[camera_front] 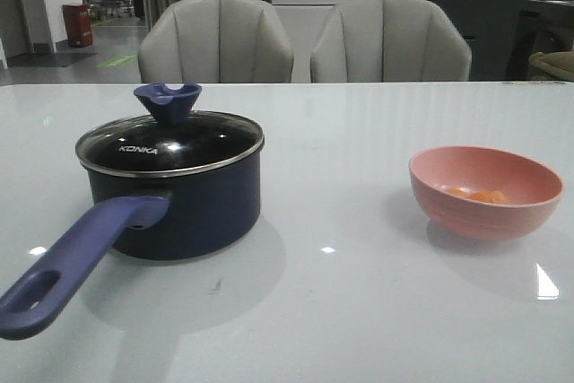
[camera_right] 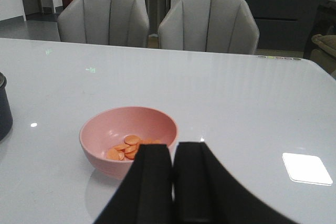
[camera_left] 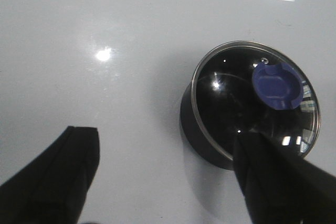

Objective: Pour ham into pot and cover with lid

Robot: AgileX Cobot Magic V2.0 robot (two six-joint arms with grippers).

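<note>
The robot's left gripper will close on the notched knob (camera_front: 168, 103) (camera_left: 277, 86) of the glass lid, because the pot must be open for the carrot slices.
The dark navy pot (camera_front: 193, 213) stands on the left of the table with its long purple-blue handle (camera_front: 72, 266) pointing toward the front edge. The glass lid (camera_front: 170, 145) with its notched knob (camera_front: 168, 100) lies on the pot. Orange carrot slices lie in the pink bowl (camera_front: 529, 213) on the right. No gripper shows in the front view. My left gripper (camera_left: 165, 135) hangs open over bare table, with the lid (camera_left: 236, 103) just beyond one finger. My right gripper (camera_right: 173, 148) is shut on nothing, well short of the bowl (camera_right: 105, 135).
Two grey chairs (camera_front: 215, 42) (camera_front: 390, 38) stand behind the table's far edge. The white glossy table (camera_front: 341, 311) shows lamp reflections. The pot's wall (camera_right: 4, 111) shows at the edge of the right wrist view.
</note>
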